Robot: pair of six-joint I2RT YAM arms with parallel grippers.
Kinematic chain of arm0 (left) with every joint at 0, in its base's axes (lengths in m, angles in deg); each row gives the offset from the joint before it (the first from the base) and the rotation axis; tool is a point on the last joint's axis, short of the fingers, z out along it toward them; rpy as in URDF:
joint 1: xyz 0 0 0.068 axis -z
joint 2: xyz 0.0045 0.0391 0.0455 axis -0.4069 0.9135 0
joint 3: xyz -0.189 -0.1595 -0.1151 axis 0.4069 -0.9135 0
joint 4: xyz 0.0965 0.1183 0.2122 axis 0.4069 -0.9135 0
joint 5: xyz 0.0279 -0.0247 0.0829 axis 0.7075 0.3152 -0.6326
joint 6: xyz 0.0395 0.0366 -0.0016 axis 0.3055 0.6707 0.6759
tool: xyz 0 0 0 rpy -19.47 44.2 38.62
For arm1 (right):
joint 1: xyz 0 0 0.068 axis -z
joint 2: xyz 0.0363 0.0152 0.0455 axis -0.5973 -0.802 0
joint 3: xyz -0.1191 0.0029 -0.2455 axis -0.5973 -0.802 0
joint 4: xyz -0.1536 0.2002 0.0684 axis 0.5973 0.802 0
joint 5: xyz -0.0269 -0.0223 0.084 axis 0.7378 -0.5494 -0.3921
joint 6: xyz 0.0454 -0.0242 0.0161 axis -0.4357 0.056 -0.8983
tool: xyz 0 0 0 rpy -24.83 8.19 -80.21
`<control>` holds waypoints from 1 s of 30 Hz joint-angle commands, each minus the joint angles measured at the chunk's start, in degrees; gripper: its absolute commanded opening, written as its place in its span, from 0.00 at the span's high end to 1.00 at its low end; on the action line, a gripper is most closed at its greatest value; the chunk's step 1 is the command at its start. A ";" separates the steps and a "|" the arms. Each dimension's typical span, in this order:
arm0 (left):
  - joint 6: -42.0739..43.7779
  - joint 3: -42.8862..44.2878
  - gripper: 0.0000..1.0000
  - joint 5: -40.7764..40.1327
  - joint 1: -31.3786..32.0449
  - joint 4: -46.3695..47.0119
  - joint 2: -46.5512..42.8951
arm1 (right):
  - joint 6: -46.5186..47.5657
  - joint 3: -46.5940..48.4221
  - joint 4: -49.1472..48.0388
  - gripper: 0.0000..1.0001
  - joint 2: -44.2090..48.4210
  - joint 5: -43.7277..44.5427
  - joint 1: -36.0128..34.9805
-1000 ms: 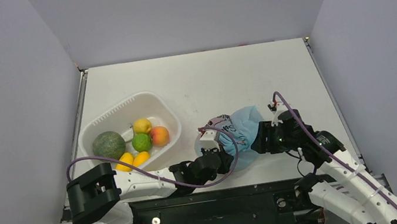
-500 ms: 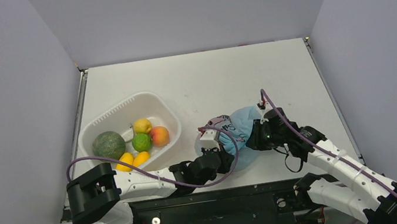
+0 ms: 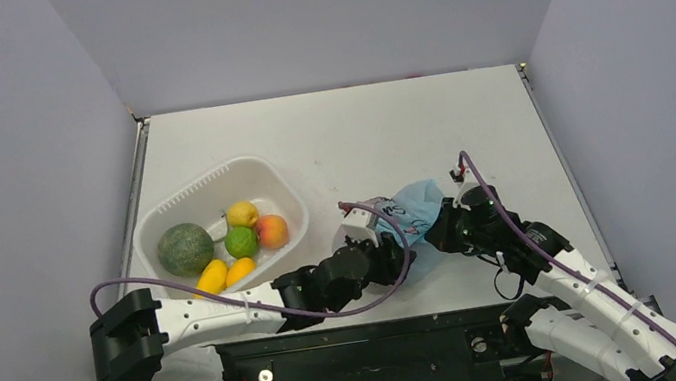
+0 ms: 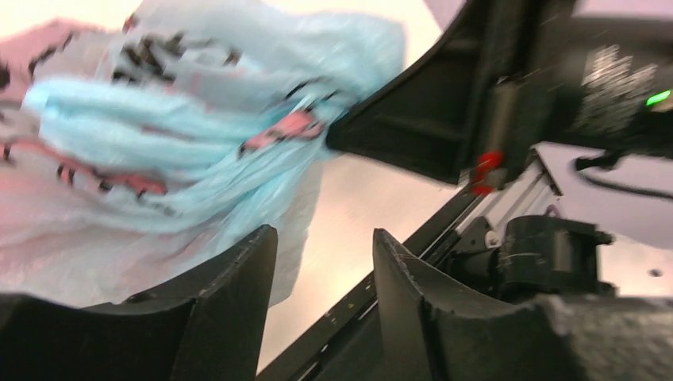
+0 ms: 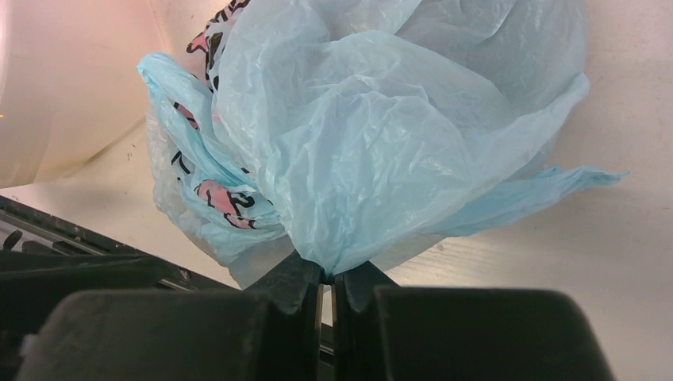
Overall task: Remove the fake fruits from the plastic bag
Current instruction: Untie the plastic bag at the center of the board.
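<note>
Next, I pinch the bag's hanging fold (image 4: 266, 208) with my left gripper and pull it away to spread the plastic bag, as the bag is bunched at my right gripper.
The light-blue plastic bag (image 3: 407, 208) with pink prints lies crumpled near the table's front edge, between both arms. My right gripper (image 3: 437, 233) is shut on a bunched fold of its film, which the right wrist view shows pinched between the closed jaws (image 5: 328, 274) below the bag (image 5: 373, 135). My left gripper (image 3: 391, 259) is open just left of and below the bag. In the left wrist view its fingers (image 4: 324, 238) hold nothing, and the bag (image 4: 159, 143) hangs above the left one. The fake fruits are in plain view in the white tub.
A white slotted tub (image 3: 211, 181) stands at the left, holding a large green melon (image 3: 185, 247) and yellow, lime-green and peach pieces. The black front rail (image 3: 375, 331) runs just below both grippers. Grey walls close in the table's sides and back.
My left gripper has opened, let go of the bag and risen. My right gripper has closed on the bag's right side.
</note>
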 commanded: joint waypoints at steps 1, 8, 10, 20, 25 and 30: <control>6.48 9.44 0.53 -0.64 0.31 -5.58 -1.77 | -0.59 0.22 -2.52 1.00 1.29 0.11 -0.53; 11.99 22.28 0.50 -4.37 -0.69 -15.81 7.20 | -0.70 1.03 -1.91 1.00 1.46 -0.83 -0.62; 12.20 24.25 0.50 -5.19 -0.77 -19.08 9.49 | -0.64 1.27 -1.62 1.00 1.30 -0.94 -0.63; 10.43 26.18 0.54 -6.87 -1.29 -22.97 16.20 | -1.05 0.33 -1.47 1.00 2.50 -0.95 -0.60; 9.59 27.85 0.79 -9.66 -1.28 -25.77 18.05 | -1.49 0.28 -1.46 1.00 2.46 -0.99 -0.59; 6.66 24.68 1.00 -12.91 -1.15 -27.10 13.93 | -0.99 1.76 -0.83 1.00 2.40 -0.27 -0.62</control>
